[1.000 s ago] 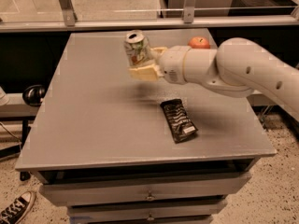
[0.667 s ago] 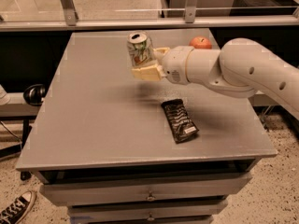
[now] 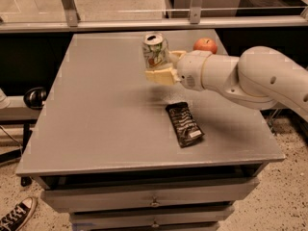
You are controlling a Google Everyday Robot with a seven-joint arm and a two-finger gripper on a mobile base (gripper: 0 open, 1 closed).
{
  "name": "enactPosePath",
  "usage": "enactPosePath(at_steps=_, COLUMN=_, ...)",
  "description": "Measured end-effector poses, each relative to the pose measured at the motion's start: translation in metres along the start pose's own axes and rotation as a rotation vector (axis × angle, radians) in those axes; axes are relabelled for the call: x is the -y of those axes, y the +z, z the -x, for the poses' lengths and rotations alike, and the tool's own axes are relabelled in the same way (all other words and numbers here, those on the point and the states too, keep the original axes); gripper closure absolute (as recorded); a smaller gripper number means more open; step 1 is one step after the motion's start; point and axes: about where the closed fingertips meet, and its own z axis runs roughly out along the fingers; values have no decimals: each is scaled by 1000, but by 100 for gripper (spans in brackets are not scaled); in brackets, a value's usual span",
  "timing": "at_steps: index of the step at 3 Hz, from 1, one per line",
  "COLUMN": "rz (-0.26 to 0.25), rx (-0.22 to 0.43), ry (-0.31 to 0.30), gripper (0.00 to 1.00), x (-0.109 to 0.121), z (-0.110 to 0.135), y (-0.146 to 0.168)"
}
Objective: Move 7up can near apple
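Observation:
Next, my gripper lets go of the 7up can on the grey table [image 3: 226, 67], in the spot between the apple and the side edge of the table.
The 7up can [image 3: 155, 51], white and green with a silver top and pull-tab, is held upright above the grey table [image 3: 96, 119] in my gripper [image 3: 161, 66]. The cream fingers [image 3: 160, 75] are shut on its lower part. The white arm reaches in from the right. The orange-red apple [image 3: 205, 45] sits on the table near the far right edge, a short way right of the can and partly hidden behind my wrist.
A flat black snack wrapper [image 3: 184, 124] lies on the table right of centre, in front of the arm. A glass rail [image 3: 144, 20] runs behind the table. A black sneaker [image 3: 17, 215] lies on the floor at lower left.
The gripper with the can has shifted slightly to the right, closer to the apple. Nothing else moved.

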Motion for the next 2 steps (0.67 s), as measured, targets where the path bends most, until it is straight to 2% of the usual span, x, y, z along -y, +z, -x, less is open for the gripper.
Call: enactPosePath(at_steps=2, rz=-208, rx=39, ry=-1, gripper=100, x=83, z=-7, y=-93)
